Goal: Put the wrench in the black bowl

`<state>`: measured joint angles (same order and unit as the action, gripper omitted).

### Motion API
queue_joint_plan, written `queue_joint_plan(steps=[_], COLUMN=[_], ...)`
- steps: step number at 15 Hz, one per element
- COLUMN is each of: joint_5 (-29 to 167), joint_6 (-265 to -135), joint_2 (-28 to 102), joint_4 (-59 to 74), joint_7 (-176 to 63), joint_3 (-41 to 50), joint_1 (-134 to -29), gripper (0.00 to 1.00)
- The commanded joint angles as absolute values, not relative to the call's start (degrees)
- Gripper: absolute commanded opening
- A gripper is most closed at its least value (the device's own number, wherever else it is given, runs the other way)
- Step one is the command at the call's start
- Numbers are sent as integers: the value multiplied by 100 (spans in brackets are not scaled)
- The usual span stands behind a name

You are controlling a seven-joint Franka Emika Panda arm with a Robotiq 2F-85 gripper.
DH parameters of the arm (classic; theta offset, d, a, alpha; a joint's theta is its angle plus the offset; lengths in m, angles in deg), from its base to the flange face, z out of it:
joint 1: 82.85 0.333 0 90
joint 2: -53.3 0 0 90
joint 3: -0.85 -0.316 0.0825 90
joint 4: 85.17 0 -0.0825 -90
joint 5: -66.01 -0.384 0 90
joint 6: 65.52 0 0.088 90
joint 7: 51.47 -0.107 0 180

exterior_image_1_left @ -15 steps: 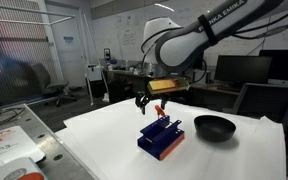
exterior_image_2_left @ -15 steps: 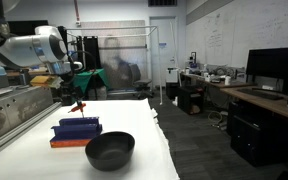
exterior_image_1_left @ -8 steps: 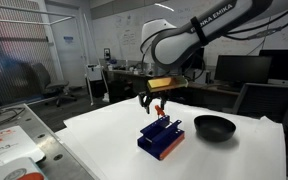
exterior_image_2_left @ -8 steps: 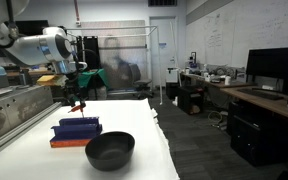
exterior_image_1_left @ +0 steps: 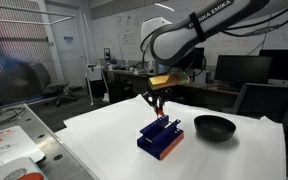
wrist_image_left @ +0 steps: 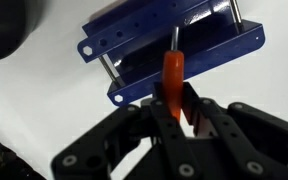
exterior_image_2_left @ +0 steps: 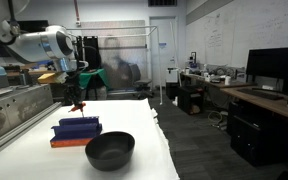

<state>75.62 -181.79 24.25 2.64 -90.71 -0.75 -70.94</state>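
Observation:
Next, I let go of the orange screwdriver inside the black bowl, with it leaning on the bowl's rim [exterior_image_1_left: 200, 123] [wrist_image_left: 21, 37] near the blue rack.
The screwdriver [wrist_image_left: 172, 72] is a slim orange-red tool, clamped between my gripper's [wrist_image_left: 177, 106] black fingers in the wrist view, its free end pointing over the dark blue slotted rack [wrist_image_left: 174, 38]. In both exterior views my gripper [exterior_image_1_left: 156, 104] [exterior_image_2_left: 76, 102] hangs just above the blue rack [exterior_image_1_left: 161, 138] [exterior_image_2_left: 76, 129], with the orange screwdriver [exterior_image_1_left: 161, 112] [exterior_image_2_left: 77, 105] at its tips. The wide black bowl [exterior_image_1_left: 214, 127] [exterior_image_2_left: 110, 150] sits on the white table beside the rack, apart from the gripper.
The white table [exterior_image_1_left: 104, 140] [exterior_image_2_left: 149, 135] carries only the rack and bowl. A grey metal bench with red-and-white items [exterior_image_1_left: 9, 150] stands beside it. Desks and monitors [exterior_image_1_left: 242, 68] fill the background.
The jaws have gone from open to shut on the screwdriver above the rack. The arm has shifted slightly; rack and bowl have not moved.

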Motion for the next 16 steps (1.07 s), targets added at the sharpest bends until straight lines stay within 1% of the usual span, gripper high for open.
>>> queue_joint_plan(steps=[1, 3, 6, 9, 10, 12, 16], joint_5=[7420, 7396, 7547, 7612, 7772, 8290, 9018], joint_6=[-18126, -17902, -17190, -16002, -15429, -14648, -14226], joint_2=[2440, 2852, 3459, 3973, 4126, 4184, 3982], joint_4=[161, 362, 407, 126, -2, -158, 226], joint_7=[-9000, -8886, -8901, -8943, -9094, -9371, -9648], joint_3=[33, -5, -26, -99, -81, -105, -109], joint_1=[-7117, -7103, -6989, -6961, -6917, -6903, -7035], gripper=[11, 11, 11, 12, 12, 13, 12])
